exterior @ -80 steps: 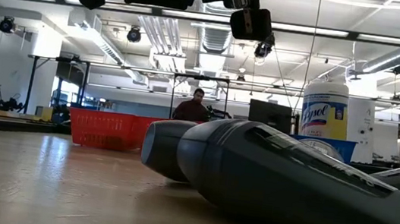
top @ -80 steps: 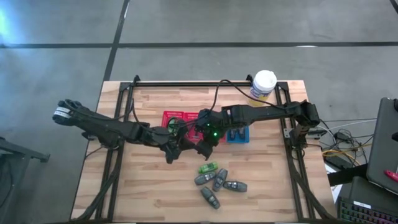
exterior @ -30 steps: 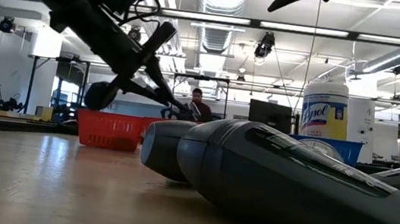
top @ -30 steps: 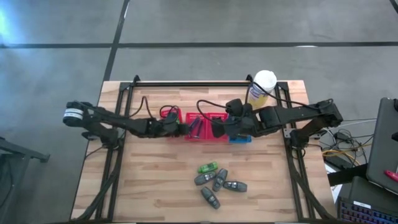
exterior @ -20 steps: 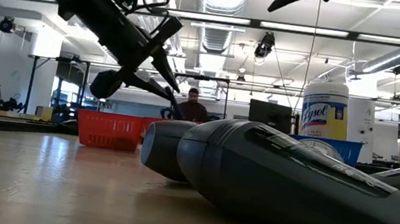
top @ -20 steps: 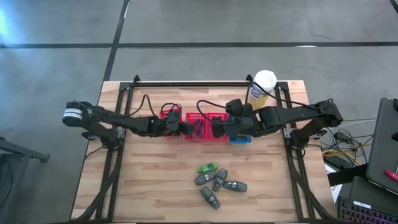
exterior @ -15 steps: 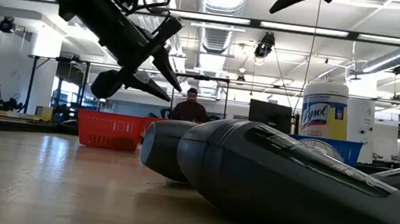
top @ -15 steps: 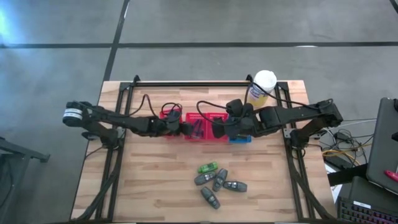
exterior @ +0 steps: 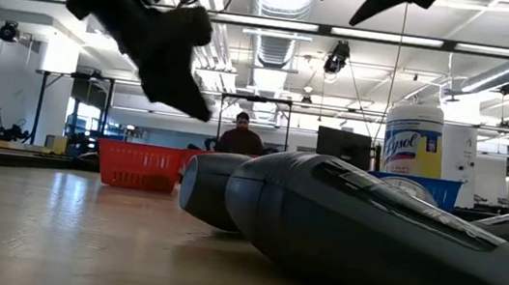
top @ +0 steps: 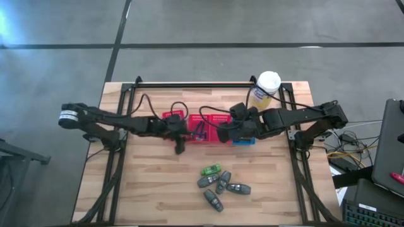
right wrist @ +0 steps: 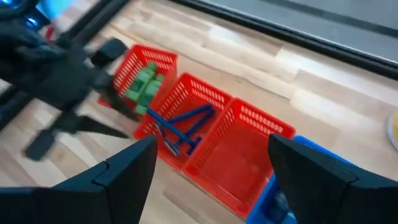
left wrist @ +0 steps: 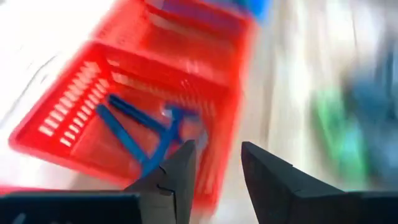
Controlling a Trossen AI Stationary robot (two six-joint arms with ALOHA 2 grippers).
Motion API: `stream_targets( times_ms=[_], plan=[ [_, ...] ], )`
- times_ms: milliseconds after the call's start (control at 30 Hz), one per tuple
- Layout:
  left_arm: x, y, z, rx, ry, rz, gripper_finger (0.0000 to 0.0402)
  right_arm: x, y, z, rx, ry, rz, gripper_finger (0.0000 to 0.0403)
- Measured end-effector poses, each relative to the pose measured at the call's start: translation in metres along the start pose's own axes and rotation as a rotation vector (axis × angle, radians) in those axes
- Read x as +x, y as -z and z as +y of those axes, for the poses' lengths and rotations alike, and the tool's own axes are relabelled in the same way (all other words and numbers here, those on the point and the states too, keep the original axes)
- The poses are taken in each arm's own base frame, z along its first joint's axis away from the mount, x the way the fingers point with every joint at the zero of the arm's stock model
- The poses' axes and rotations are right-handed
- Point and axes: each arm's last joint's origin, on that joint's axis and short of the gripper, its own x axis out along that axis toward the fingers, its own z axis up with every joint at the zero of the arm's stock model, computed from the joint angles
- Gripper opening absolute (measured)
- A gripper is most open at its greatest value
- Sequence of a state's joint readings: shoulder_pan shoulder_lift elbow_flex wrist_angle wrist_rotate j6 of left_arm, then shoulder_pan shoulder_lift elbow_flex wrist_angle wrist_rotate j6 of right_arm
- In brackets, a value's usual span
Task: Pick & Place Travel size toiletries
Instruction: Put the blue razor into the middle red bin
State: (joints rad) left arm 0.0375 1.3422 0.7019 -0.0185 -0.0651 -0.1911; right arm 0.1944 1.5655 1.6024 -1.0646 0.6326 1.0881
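Note:
Next, my left gripper picks up the one blue stick whose handle leans over the middle red basket's rim by its handle (right wrist: 165, 124) and settles it back inside.
On the table's near middle lie one green bottle (top: 211, 169) and several grey tubes (top: 222, 186) on their sides; one tube (exterior: 351, 227) fills the low view. Blue T-shaped sticks (left wrist: 137, 127) lie in the middle red basket (right wrist: 186, 115), and green bottles (right wrist: 143, 81) fill the red basket (right wrist: 146, 68) beside it. My left gripper (top: 179, 146) hangs open and holds nothing, just off the baskets' near side; its fingertips (left wrist: 217, 146) stand above the stick basket's rim. My right gripper (right wrist: 211, 146) hovers wide open above the basket row (top: 222, 133), nothing between its fingers.
A third red basket (right wrist: 239, 152) shows nothing inside, and a blue basket (top: 243, 137) closes the row on the right. A tall yellow canister with a white lid (top: 267, 85) stands at the far right. Bare wood lies left of the loose toiletries (top: 151, 183).
My left gripper has rolled about its own axis after dropping a blue stick into the middle red basket. My right gripper has barely moved above the baskets.

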Motion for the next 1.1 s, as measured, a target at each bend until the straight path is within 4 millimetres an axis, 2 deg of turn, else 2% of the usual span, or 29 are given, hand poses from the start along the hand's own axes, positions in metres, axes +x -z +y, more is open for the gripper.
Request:
stream_targets(
  times_ms=[133,300,400,533,800,1100],
  plan=[
    [-0.008,0.001,0.002,0.355,-0.025,0.208,0.015,0.0,0.001,-0.002,-0.001,0.014,0.018,0.0307],
    [-0.01,-0.02,0.009,0.532,-0.074,0.217,0.0185,0.0,0.001,-0.002,-0.002,0.013,0.018,0.0326],
    [-0.009,-0.035,0.013,0.544,-0.059,0.184,0.0207,0.0,0.001,-0.002,-0.002,0.013,0.018,0.0335],
    [0.002,-0.043,0.02,0.517,0.004,0.197,0.0219,0.0,0.001,-0.002,-0.002,0.012,0.02,0.0345],
    [0.043,-0.042,0.022,0.533,0.056,0.389,0.0206,0.001,0.002,-0.002,-0.007,0.015,0.019,0.034],
    [0.072,-0.051,0.023,0.542,0.072,0.502,0.0184,0.001,0.002,-0.002,-0.01,0.019,0.016,0.0314]
  ],
)
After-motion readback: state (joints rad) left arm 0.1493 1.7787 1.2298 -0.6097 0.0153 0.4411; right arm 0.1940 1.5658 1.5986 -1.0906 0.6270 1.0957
